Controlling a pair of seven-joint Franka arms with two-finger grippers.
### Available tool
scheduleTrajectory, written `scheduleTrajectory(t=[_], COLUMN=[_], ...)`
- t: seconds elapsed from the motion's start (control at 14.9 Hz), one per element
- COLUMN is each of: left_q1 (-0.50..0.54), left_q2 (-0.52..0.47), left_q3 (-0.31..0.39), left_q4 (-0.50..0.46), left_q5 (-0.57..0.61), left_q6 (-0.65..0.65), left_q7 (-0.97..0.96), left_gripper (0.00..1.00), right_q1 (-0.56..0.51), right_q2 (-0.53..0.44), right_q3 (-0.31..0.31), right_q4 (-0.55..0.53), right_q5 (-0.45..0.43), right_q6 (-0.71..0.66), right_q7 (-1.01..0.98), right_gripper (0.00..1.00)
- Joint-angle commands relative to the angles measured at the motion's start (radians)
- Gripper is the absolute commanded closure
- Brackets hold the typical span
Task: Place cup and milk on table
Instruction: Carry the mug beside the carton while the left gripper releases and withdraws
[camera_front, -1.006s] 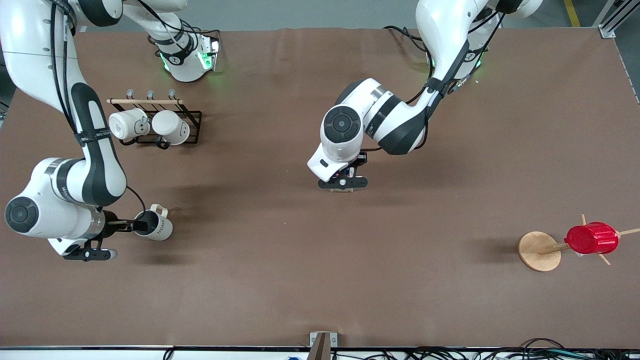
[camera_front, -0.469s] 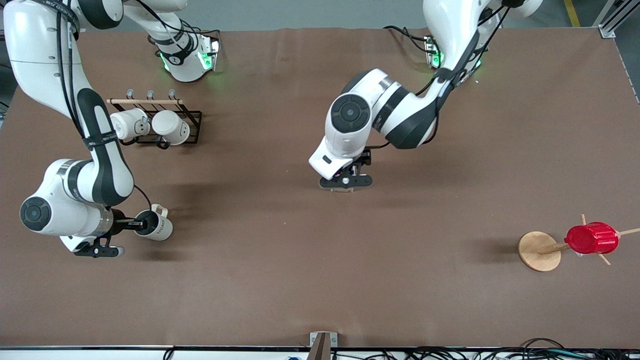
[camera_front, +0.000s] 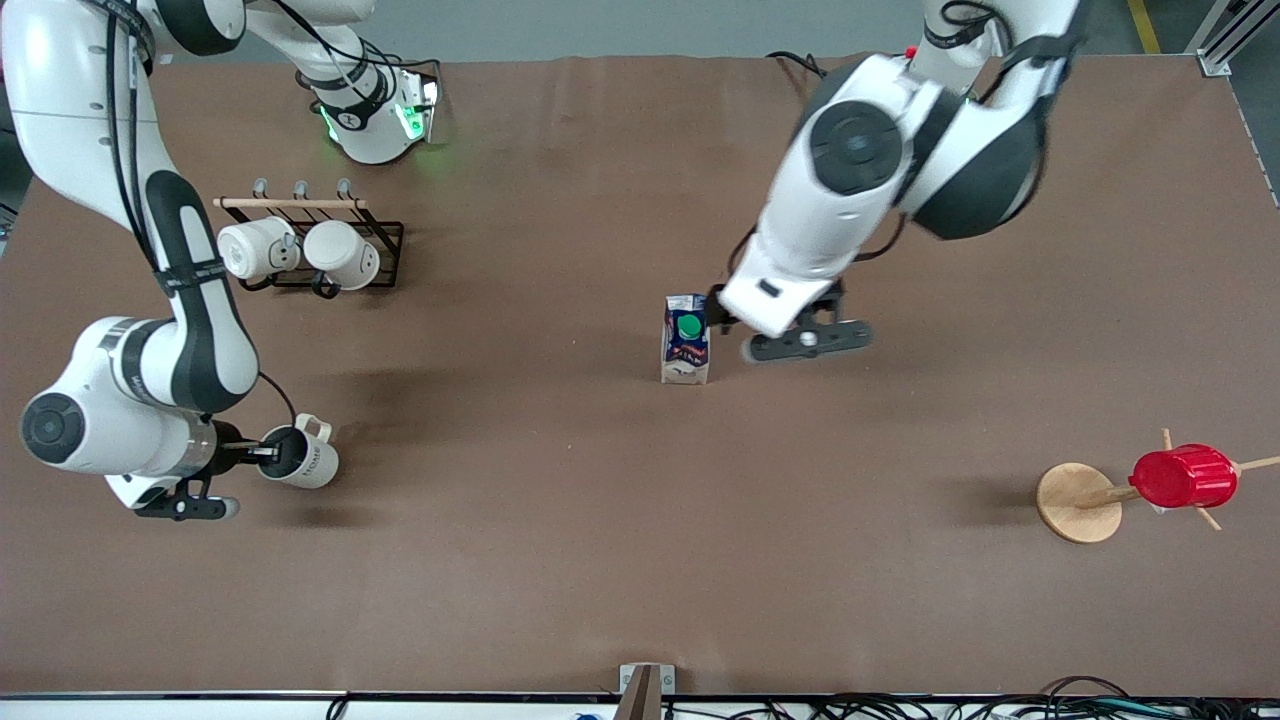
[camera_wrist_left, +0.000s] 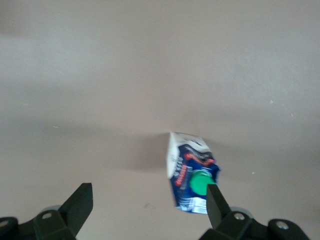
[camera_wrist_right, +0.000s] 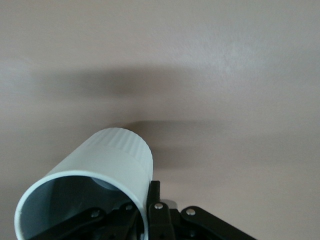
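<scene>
My right gripper will release the cup on the table (camera_front: 609, 383) next to the milk, on the side toward the wire rack. The cup is now tilted low over the table.
The milk (camera_front: 686, 340), a blue and white gable-top carton with a green cap, stands upright on the brown table (camera_front: 560, 560) near its middle. My left gripper (camera_front: 803, 343) is open and empty, up in the air beside the carton on the left arm's side. In the left wrist view the milk (camera_wrist_left: 190, 172) shows close to one finger (camera_wrist_left: 216, 205) of the open left gripper (camera_wrist_left: 148, 202). My right gripper (camera_front: 268, 453) is shut on the rim of the cup (camera_front: 302, 461), a cream mug with dark lettering, tilted low over the table. In the right wrist view the right gripper (camera_wrist_right: 148, 204) pinches the wall of the cup (camera_wrist_right: 107, 160).
A black wire rack (camera_front: 385, 235) holding two plain white mugs (camera_front: 255, 248) (camera_front: 342, 253) stands toward the right arm's end, near the bases. A round wooden disc base (camera_front: 1070, 505) with pegs carries a red ribbed cup (camera_front: 1183, 477) toward the left arm's end.
My left gripper has risen and moved off toward the left arm's end, and the milk that it covered now stands alone. My right gripper and the cup have shifted slightly.
</scene>
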Motion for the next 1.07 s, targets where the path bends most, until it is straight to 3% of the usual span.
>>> scheduleTrajectory(t=[0.0,0.2,0.4,0.8,1.01], left_q1=[0.040,0.098,0.196,0.259,0.334], left_q2=[-0.130,-0.214,-0.382,-0.398,-0.374], left_q3=[-0.004,-0.007,-0.009,0.001,-0.001], left_q4=[-0.143,-0.229,-0.413,-0.391,-0.309], left_q5=[-0.002,-0.002,-0.014,-0.011,-0.003], left_q6=[0.013,0.030,0.079,0.070,0.004], left_q7=[0.039,0.111,0.284,0.381,0.457], left_gripper=[0.00,0.00,0.00,0.00,0.00], right_q1=[0.042,0.178,0.336,0.580,0.634], right_q2=[-0.074,-0.095,-0.091,-0.071,-0.054], right_q3=[0.029,0.029,0.030,0.029,0.030], right_q4=[0.046,0.040,0.039,-0.012,-0.058], right_q5=[0.033,0.033,0.039,0.071,0.078], right_q6=[-0.132,-0.140,-0.118,-0.017,0.050], right_q7=[0.093,0.264,0.462,0.740,0.768], right_gripper=[1.00,1.00,1.00,1.00,1.00])
